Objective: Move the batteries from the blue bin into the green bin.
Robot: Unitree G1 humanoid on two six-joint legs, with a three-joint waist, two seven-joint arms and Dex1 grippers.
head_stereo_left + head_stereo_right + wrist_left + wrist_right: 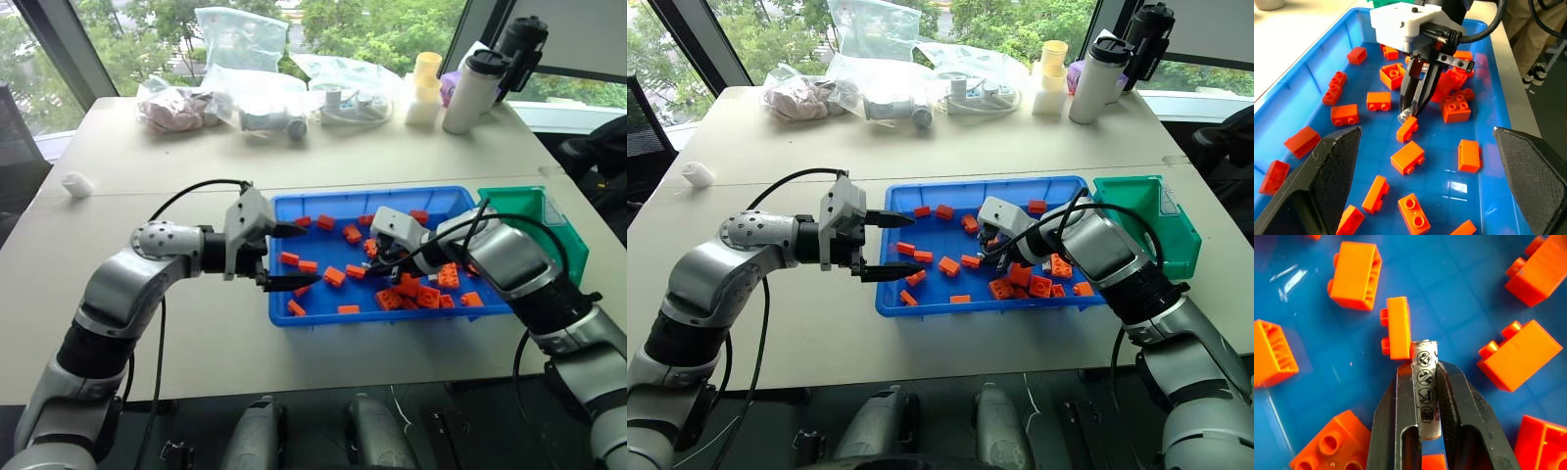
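Note:
I should let go of the silver-grey battery with my right gripper inside the green bin [517, 241], near its side that is next to the blue bin.
The blue bin [372, 194] lies in the middle of the table, strewn with orange toy bricks [334, 276]. My right gripper [1425, 366] reaches down into it and is shut on a silver-grey battery [1426, 382], which stands lengthwise between the two fingers, just above the bin floor. The battery's end touches a small orange brick [1399, 327]. From the left wrist view the same battery [1404, 115] peeks out at the right gripper's tips. My left gripper [299, 257] hangs open over the blue bin's left rim, holding nothing. The green bin [534, 208] stands against the blue bin's right end.
Plastic bags [240, 39], a white tumbler [472, 90], a black bottle [519, 44] and stacked cups [425, 88] line the table's far side. A small white object [77, 183] lies at the left. Orange bricks pile up at the blue bin's right end.

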